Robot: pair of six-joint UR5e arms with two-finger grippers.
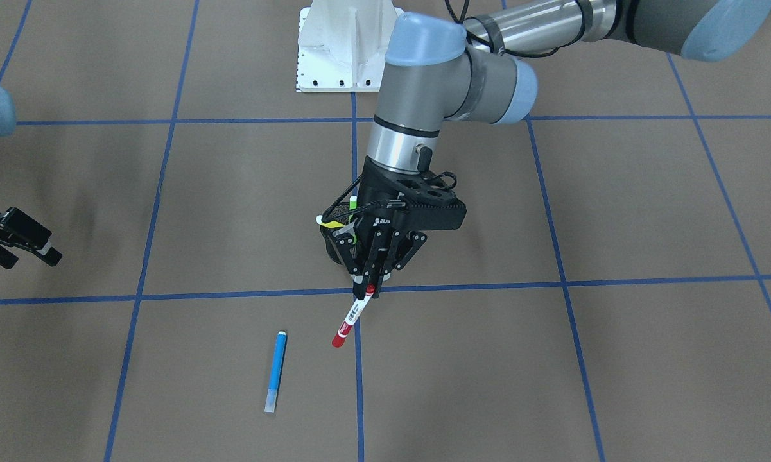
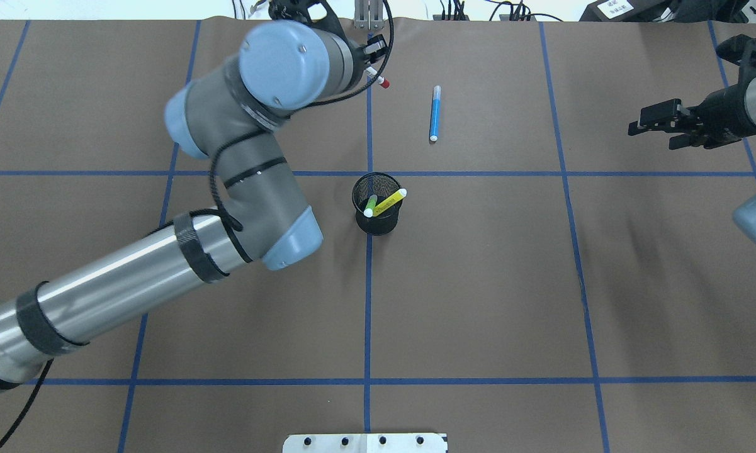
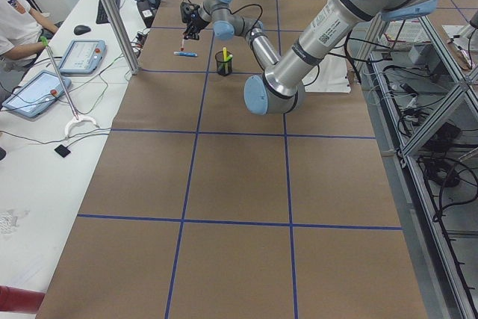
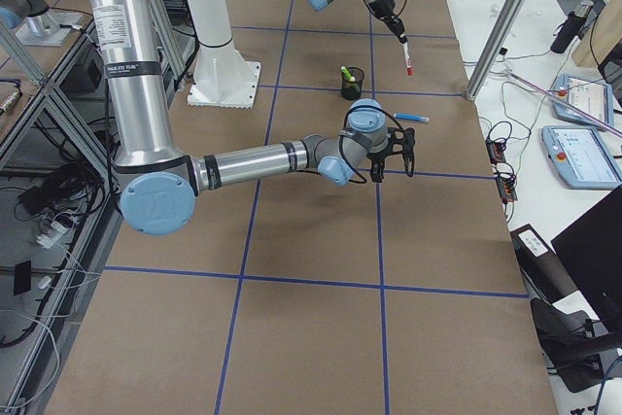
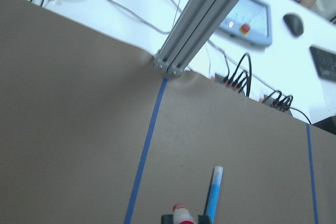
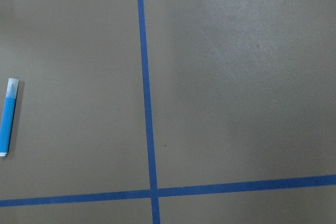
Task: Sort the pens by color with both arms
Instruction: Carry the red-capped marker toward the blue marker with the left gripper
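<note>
My left gripper is to let go of the white pen on the table (image 1: 337,378) (image 5: 159,173) between the blue pen and the nearby tape line.
My left gripper (image 1: 371,282) is shut on the white pen with red ends (image 1: 353,316) and holds it tilted above the table, past the black mesh cup (image 2: 378,204). The pen's red tip also shows in the overhead view (image 2: 384,82) and the left wrist view (image 5: 181,214). The lime green pen (image 2: 370,205) and the yellow pen (image 2: 390,202) stand in the cup. The blue pen (image 1: 276,371) lies flat on the table beside the held pen; it also shows in the right wrist view (image 6: 8,116). My right gripper (image 2: 651,123) is open and empty, far off to the left.
The white pedestal (image 1: 346,45) stands at the robot's side of the table. Blue tape lines (image 1: 359,289) grid the brown table cover. A metal post (image 5: 205,19) and cables stand at the far table edge, with tablets beyond it.
</note>
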